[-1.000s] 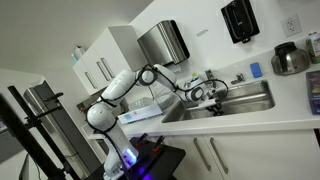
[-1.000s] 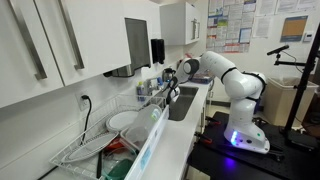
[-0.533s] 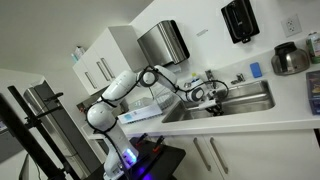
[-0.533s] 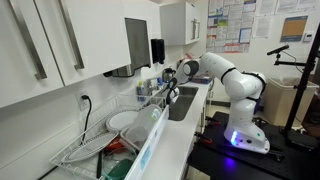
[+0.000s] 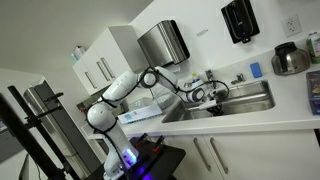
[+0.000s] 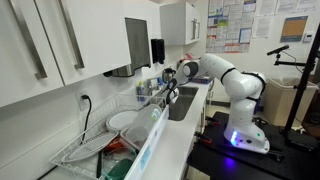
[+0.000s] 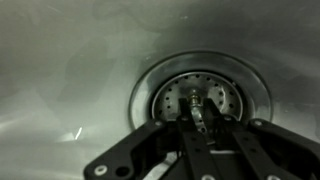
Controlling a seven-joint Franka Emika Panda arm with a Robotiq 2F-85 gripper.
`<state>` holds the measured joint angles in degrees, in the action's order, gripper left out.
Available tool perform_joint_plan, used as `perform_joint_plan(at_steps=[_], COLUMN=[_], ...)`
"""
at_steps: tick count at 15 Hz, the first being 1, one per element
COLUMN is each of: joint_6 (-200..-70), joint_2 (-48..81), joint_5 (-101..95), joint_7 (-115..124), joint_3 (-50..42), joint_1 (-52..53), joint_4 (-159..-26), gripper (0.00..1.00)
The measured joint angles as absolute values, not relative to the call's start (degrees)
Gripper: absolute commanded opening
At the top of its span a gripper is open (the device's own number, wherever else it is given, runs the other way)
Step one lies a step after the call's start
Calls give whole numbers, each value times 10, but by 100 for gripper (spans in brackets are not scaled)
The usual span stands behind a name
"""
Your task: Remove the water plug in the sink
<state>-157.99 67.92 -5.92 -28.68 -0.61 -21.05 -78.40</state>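
My gripper is going to set the water plug, still in the drain ring now, free on the sink's bottom beside the drain [image 5: 240, 107]. It will do so toward the steel pot.
The wrist view looks straight down at the steel sink floor [image 7: 70, 70]. The round drain ring holds the perforated water plug [image 7: 176, 97], which has a small metal stem in its middle. My gripper [image 7: 201, 112] is down over the drain with its two dark fingers closed against the stem on both sides. In both exterior views the arm reaches down into the sink [image 5: 255, 97] [image 6: 188, 104], and the gripper [image 5: 213, 98] sits low in the basin. The fingertips are hidden in an exterior view [image 6: 172, 84].
A chrome faucet [image 5: 208, 77] stands behind the basin. A steel pot [image 5: 290, 58] and a blue item [image 5: 255, 70] sit on the counter. A dish rack [image 6: 105, 135] with plates fills the near counter. Dispensers hang on the wall [image 5: 163, 42].
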Motion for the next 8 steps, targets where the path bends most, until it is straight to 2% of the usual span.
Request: perform_joint_plan(at_steps=[8], joint_6=[-1577], joint_2=[647], joint_5=[-57], joint_7=[-268], joint_3=[-7], joint_1=[-214], joint_4=[-807], gripper=[5])
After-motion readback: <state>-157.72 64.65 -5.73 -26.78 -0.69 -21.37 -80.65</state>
